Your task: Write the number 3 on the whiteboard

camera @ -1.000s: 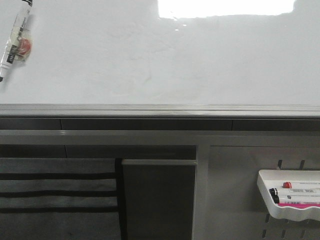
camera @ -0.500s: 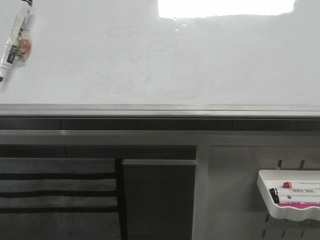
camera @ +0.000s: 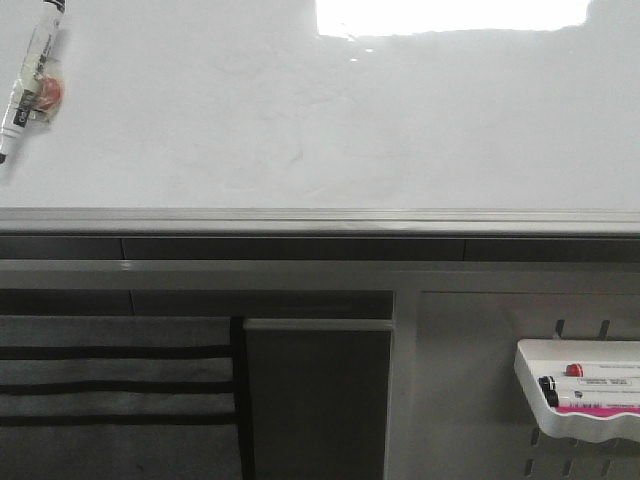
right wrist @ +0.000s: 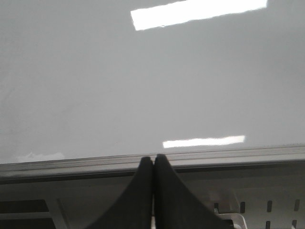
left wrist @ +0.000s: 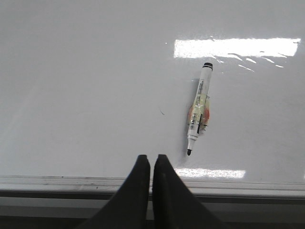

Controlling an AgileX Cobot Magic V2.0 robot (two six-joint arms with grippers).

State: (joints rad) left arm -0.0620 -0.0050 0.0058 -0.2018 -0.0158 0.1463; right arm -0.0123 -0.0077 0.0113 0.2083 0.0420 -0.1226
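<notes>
The robot's left gripper needs to close on the body of the white marker (camera: 22,110) (left wrist: 192,129), between the marker's taped orange patch and its black tip.
The whiteboard (camera: 330,120) is a glossy white board with faint smudges and a grey edge rail (camera: 320,218); it also fills the left wrist view (left wrist: 95,86) and the right wrist view (right wrist: 143,86). No number 3 shows on it. A white marker with a black tip and taped orange patch lies on the board at the far left (camera: 32,85), also seen in the left wrist view (left wrist: 199,109). My left gripper (left wrist: 152,158) is shut and empty, held well back from the board, short of the marker tip. My right gripper (right wrist: 153,158) is shut and empty, well away from the rail.
A small white tray (camera: 580,400) with markers hangs on a pale grey slotted panel (camera: 470,380) below the board at the right. A dark panel (camera: 318,400) and striped grey slats (camera: 115,390) sit below the rail.
</notes>
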